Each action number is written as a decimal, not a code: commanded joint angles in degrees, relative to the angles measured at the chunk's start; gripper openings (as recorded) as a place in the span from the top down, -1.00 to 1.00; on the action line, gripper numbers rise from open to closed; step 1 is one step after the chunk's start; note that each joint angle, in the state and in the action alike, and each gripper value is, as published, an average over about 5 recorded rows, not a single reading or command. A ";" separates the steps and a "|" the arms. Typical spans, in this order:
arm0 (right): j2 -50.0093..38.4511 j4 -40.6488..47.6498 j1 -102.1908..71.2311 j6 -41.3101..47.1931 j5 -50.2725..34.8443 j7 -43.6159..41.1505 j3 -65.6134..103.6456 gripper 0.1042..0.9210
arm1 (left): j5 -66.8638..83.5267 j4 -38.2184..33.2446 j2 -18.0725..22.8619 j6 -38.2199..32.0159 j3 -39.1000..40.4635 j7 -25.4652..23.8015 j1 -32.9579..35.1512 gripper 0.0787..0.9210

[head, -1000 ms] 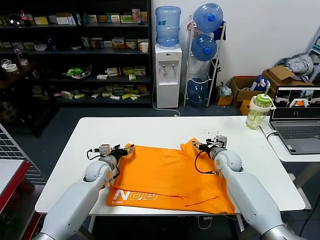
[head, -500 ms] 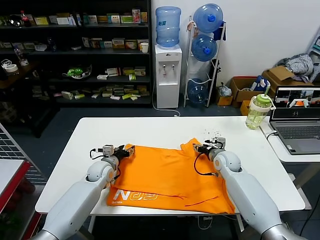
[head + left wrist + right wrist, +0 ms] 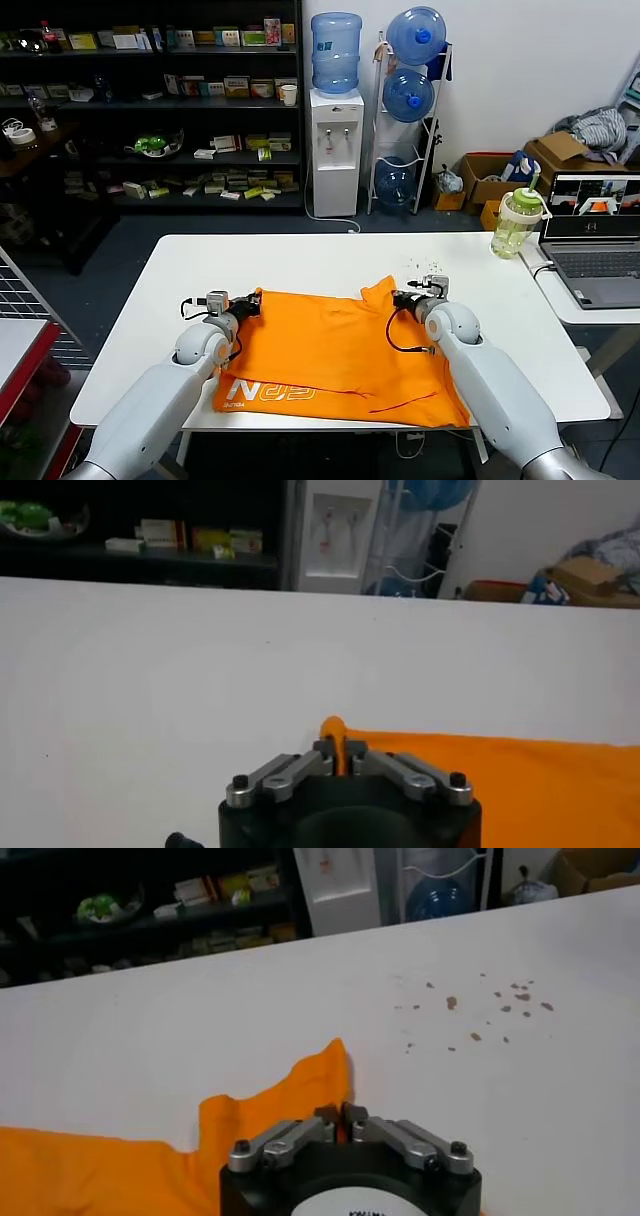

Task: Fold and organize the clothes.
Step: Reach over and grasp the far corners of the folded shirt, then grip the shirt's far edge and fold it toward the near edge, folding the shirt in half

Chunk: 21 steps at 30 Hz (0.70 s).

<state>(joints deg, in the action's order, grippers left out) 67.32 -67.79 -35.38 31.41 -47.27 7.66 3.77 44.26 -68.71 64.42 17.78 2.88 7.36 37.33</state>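
Note:
Next, my left hand releases the orange T-shirt's pinched corner by the outer end of the white lettering (image 3: 233, 376).
The bright orange T-shirt (image 3: 330, 350) lies spread on the white table (image 3: 320, 262), with white lettering showing at its near left corner. My left gripper (image 3: 252, 302) is shut on the shirt's far left edge; in the left wrist view an orange fold (image 3: 333, 736) is pinched between the fingertips. My right gripper (image 3: 398, 297) is shut on the shirt's far right edge by the sleeve; in the right wrist view the orange cloth (image 3: 290, 1103) runs in between the closed fingertips. Both grippers sit low at the table surface.
A green-lidded bottle (image 3: 517, 223) stands at the table's far right corner. An open laptop (image 3: 596, 240) sits on a side table to the right. Brown crumbs (image 3: 480, 1008) lie on the table beyond the right gripper. A water dispenser (image 3: 336, 120) and shelves stand behind.
Both grippers have shifted slightly, closing on the shirt's far edge; the sleeve by the right gripper now stands a little more peaked. The shirt's body has barely moved.

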 commanded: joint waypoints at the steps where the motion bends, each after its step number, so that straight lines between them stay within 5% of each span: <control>1: -0.40 -0.88 -0.69 -5.28 0.51 -2.20 0.56 0.95 | -0.14 -1.51 -0.21 -1.22 -0.48 -0.15 0.52 0.91; 7: -2.87 -6.54 -5.06 -9.61 0.84 -4.08 3.18 0.95 | 0.02 -6.70 -1.49 -1.94 -1.95 0.01 2.83 0.97; 21: -14.97 -32.73 -21.12 0.85 -11.38 7.08 8.38 0.95 | 6.70 -31.71 -11.95 1.48 -6.44 7.97 17.29 0.97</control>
<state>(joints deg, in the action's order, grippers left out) 59.22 -84.78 -47.11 28.56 -52.12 9.16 9.55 47.14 -82.45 59.42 17.78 -0.92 10.48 44.71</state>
